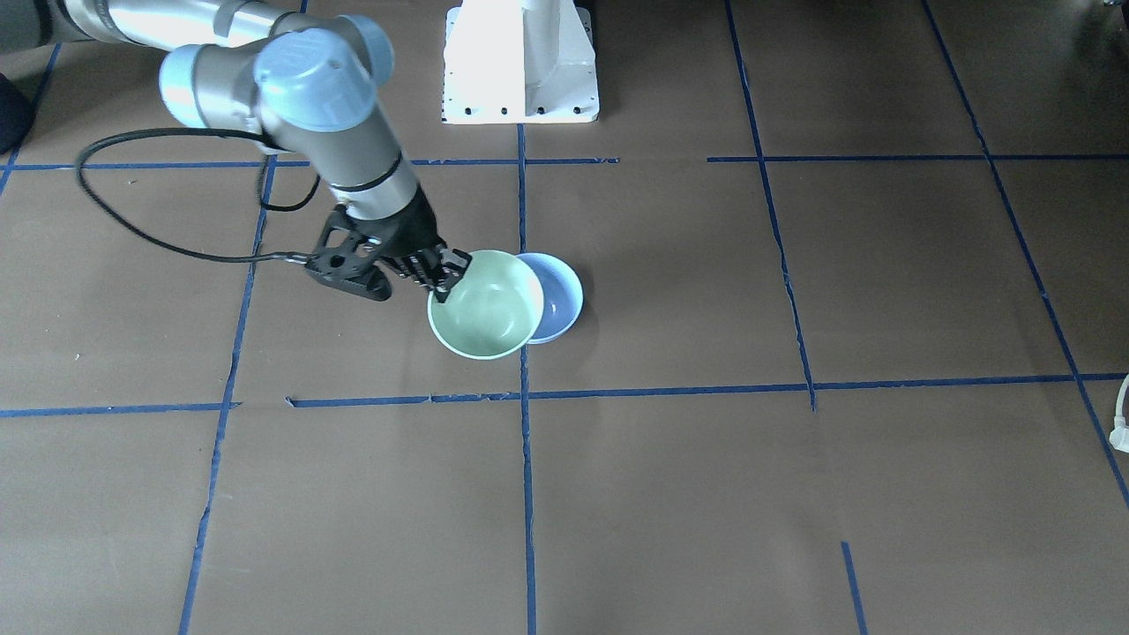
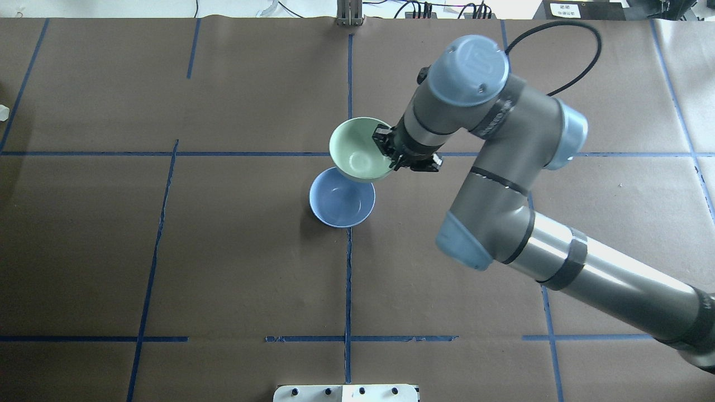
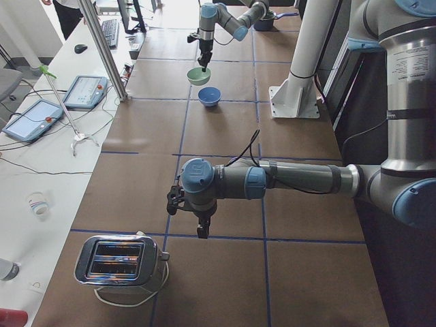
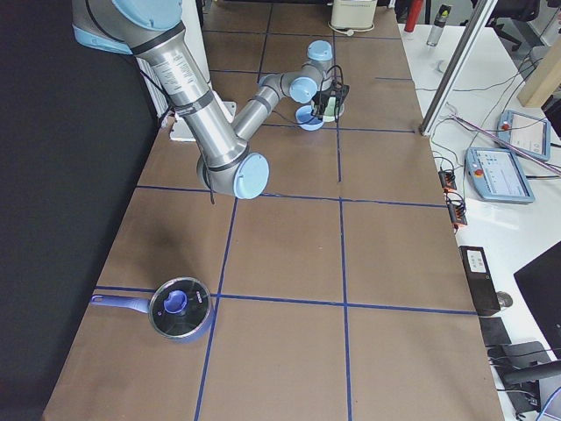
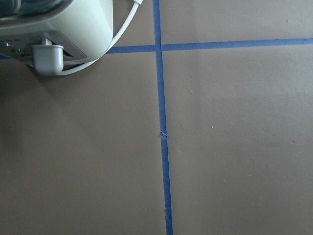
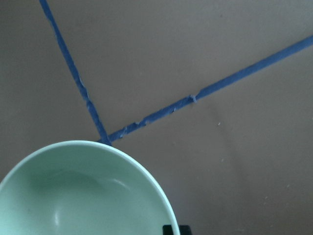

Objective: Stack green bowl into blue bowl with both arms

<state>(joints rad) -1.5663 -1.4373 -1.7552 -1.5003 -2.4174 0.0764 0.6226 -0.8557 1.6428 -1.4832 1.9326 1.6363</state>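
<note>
My right gripper releases the green bowl next, inside the blue bowl (image 1: 531, 287) on the tape line before the white pedestal.
My right gripper (image 1: 445, 273) is shut on the rim of the mint-green bowl (image 1: 485, 304) and holds it off the table, slightly tilted. The green bowl (image 2: 357, 148) hangs beside the periwinkle-blue bowl (image 2: 342, 198) and overlaps its far rim in the overhead view. The blue bowl (image 1: 557, 300) stands upright and empty on the table. The right wrist view shows the green bowl (image 6: 83, 196) with the table well below it. My left gripper (image 3: 199, 231) hangs over the table's left end, far from both bowls. I cannot tell whether it is open or shut.
A chrome toaster (image 3: 122, 262) with its cord stands just beside the left gripper and shows in the left wrist view (image 5: 58, 29). A lidded pot (image 4: 180, 309) sits at the table's right end. The white pedestal (image 1: 520, 62) stands behind the bowls.
</note>
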